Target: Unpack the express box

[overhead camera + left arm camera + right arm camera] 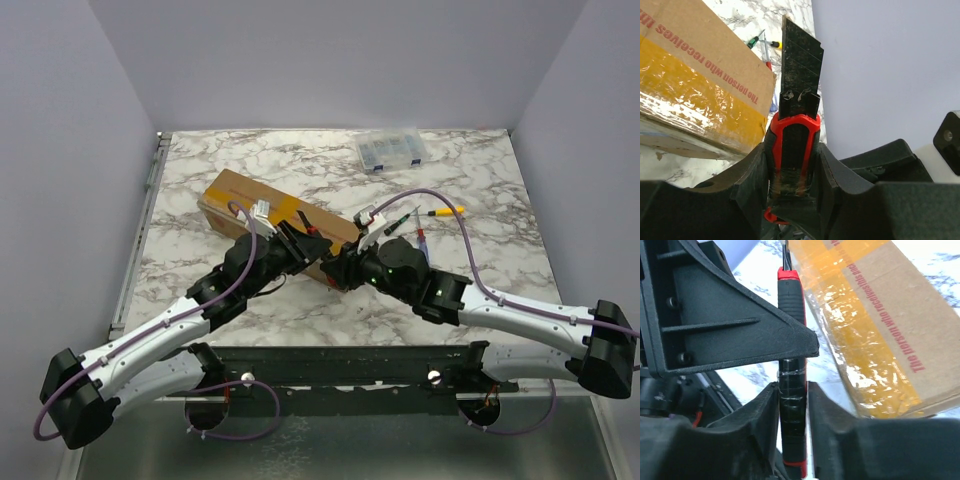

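My right gripper is across the utility knife's flat sides, so next I open it, turn it and take the utility knife's rear handle (792, 374) by its narrow edges before cutting.
The express box (240, 200), a long brown carton with yellowish tape and red printing, lies diagonally left of the table's middle. It also shows in the left wrist view (690, 75) and the right wrist view (880, 315). A red-and-black utility knife (318, 238) hangs just off the box's near right end. My left gripper (300, 248) is shut on its front part (794, 135), with the dark blade out and pointing up. My right gripper (342, 266) is closed round the black rear handle (791, 405). The left gripper's body fills the upper left of the right wrist view.
A small clear plastic organiser case (392, 150) stands at the back right. A yellow-handled tool (442, 211), a green-handled screwdriver (400, 222) and a red-tipped one (422, 240) lie right of the box. A metal rail (150, 175) runs along the table's left edge.
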You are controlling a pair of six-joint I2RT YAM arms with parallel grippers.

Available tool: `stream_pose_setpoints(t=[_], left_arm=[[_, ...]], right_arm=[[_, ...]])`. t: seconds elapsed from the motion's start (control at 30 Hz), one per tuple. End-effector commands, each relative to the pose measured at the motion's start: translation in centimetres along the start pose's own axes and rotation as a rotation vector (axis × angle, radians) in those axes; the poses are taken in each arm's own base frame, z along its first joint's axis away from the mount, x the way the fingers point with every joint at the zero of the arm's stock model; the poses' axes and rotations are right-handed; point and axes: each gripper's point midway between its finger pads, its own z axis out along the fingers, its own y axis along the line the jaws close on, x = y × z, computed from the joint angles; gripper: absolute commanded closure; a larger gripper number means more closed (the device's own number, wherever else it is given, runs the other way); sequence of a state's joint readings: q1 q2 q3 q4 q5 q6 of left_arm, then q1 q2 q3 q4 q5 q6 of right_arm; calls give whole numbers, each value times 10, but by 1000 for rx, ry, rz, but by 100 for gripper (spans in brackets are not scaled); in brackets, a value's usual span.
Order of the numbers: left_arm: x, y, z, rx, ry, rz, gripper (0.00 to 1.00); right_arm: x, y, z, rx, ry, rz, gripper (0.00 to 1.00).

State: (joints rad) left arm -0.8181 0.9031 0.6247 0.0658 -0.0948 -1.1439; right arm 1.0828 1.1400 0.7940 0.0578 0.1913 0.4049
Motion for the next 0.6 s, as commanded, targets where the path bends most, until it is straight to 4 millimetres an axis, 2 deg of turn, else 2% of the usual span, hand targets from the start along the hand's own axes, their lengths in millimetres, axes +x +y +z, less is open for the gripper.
stream_pose_setpoints(t=[0.0, 0.13, 0.17, 0.23, 0.27, 0.3, 0.33, 0.4, 0.5, 0.57], left_arm=[[-13, -35, -12, 102, -25, -36, 100], [-16, -41, -17, 120, -33, -42, 100], [-17, -43, -17, 123, -35, -44, 100], [-18, -48, -18, 134, -34, -40, 100], [-18, -50, -19, 139, -30, -34, 100], [-19, -53, -20, 144, -27, -28, 91], [-19, -55, -21, 151, -26, -25, 70], [-21, -59, -26, 170, -28, -20, 37], [-24, -71, -37, 253, -41, -5, 13], [-26, -80, -45, 327, -59, -13, 7]], right_arm=[[-22, 21, 1, -88, -95, 72, 59], [-19, 19, 5, -66, -63, 50, 61], [-19, 17, 6, -58, -61, 47, 67], [-20, 17, 5, -52, -64, 45, 94], [-22, 17, 3, -54, -72, 55, 99], [-23, 17, 0, -64, -84, 65, 100], [-26, 20, -4, -93, -96, 81, 100], [-31, 28, -13, -176, -122, 119, 100], [-38, 38, -25, -302, -153, 168, 100], [-43, 41, -33, -367, -178, 190, 100]])
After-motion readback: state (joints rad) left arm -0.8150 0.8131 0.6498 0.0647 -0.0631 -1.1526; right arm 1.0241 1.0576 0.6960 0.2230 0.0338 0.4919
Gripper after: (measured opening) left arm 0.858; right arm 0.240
